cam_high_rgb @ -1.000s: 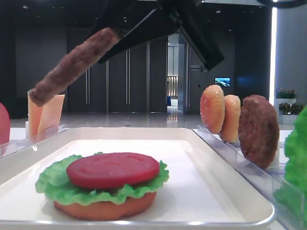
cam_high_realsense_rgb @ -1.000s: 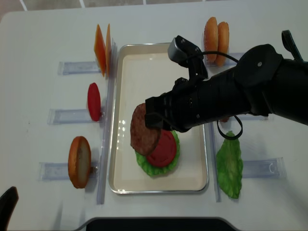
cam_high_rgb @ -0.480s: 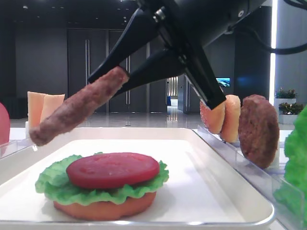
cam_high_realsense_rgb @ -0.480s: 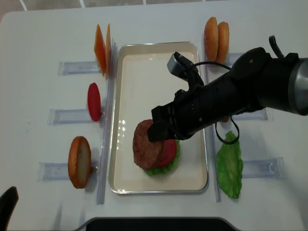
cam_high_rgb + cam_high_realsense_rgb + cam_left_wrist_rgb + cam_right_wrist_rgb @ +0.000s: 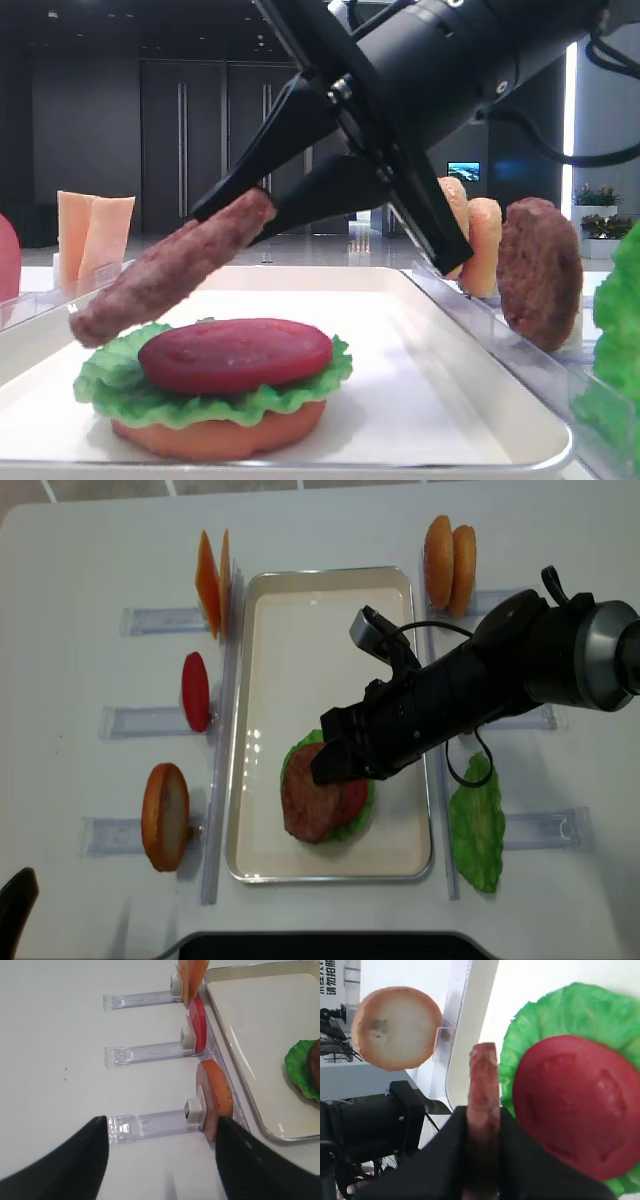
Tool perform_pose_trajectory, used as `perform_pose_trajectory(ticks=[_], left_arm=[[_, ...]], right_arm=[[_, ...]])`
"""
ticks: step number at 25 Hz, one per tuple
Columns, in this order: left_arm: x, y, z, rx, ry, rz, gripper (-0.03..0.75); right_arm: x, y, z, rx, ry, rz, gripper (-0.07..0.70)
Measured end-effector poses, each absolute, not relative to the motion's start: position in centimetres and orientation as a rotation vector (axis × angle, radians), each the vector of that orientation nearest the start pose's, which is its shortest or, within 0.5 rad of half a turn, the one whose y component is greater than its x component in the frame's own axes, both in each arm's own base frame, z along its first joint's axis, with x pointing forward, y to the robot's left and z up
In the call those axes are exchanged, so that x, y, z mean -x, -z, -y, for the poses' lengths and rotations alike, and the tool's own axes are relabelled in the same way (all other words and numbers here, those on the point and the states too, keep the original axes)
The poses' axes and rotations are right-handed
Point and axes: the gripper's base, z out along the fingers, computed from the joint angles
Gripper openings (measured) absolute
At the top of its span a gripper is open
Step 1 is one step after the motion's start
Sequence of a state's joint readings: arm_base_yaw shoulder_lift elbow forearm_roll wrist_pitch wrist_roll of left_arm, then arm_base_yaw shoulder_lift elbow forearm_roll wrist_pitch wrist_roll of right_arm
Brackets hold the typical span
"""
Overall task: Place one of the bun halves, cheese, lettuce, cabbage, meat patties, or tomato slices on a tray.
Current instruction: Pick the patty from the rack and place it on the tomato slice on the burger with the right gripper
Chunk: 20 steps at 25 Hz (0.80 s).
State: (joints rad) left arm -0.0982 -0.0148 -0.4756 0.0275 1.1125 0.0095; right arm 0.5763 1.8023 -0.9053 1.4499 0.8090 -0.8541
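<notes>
Next, my right gripper releases the meat patty on the tomato slice (image 5: 332, 780) (image 5: 577, 1105) that sits on top of the lettuce on the white tray. The patty now hangs tilted by the stack's edge.
My right gripper (image 5: 252, 212) (image 5: 483, 1116) (image 5: 328, 756) is shut on the edge of a dark-brown meat patty (image 5: 170, 268) (image 5: 483, 1077) (image 5: 305, 798). The patty hangs tilted, its low end just above the left edge of a stack on the white tray (image 5: 480, 400) (image 5: 330, 590). That stack is a bun half (image 5: 215, 438), ruffled lettuce (image 5: 110, 385) (image 5: 570, 1010) and a tomato slice (image 5: 235, 352) (image 5: 575, 1110). Whether patty and lettuce touch I cannot tell. My left gripper (image 5: 161, 1122) stands open over bare table, left of a racked bun half (image 5: 216, 1100).
Clear racks flank the tray. On the right stand two bun halves (image 5: 450, 550), a second patty (image 5: 540, 270) and a lettuce leaf (image 5: 475, 825). On the left stand cheese slices (image 5: 212, 580), a tomato slice (image 5: 195, 690) and a bun half (image 5: 165, 815).
My right gripper has come down and toward the tray's near end, bringing the tilted patty from well above the tray to just over the tomato and lettuce. The left gripper's tip has not moved.
</notes>
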Motion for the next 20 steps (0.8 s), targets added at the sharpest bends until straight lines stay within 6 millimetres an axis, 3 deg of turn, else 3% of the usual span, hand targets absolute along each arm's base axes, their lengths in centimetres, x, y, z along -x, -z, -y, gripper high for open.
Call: perform_pose_trajectory(ticks=[20], left_arm=[[0.6,-26.6,-0.3,-0.111,0.020,-2.102,0.513]], right_arm=[[-25.5,-17.2,-21.9,0.328,-1.399,-2.640,0.108]])
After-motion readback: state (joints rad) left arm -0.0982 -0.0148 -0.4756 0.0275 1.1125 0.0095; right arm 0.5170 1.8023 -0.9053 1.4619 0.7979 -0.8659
